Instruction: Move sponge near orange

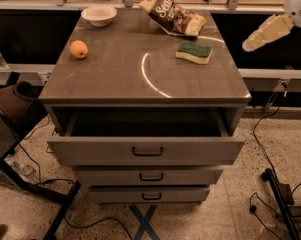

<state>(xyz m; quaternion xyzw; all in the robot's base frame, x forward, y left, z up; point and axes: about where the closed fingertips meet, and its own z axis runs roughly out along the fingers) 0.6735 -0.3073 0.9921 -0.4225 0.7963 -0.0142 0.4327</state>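
Observation:
Next, I close my gripper on the end of the sponge [202,55] that points away from the orange.
The sponge [194,52], pale yellow with a dark green top, lies flat on the right rear part of the grey cabinet top [120,79]. The orange [79,49] sits on the left side of the same top, far from the sponge. My gripper [251,43] hangs in the air off the cabinet's right edge. It is to the right of the sponge and slightly above it, not touching it, and it holds nothing that I can see.
A brown and cream snack bag [172,15] lies just behind the sponge. A white bowl [99,14] stands at the back left. The cabinet's top drawer [147,146] is pulled open at the front. Cables and a stand [277,194] are on the floor to the right.

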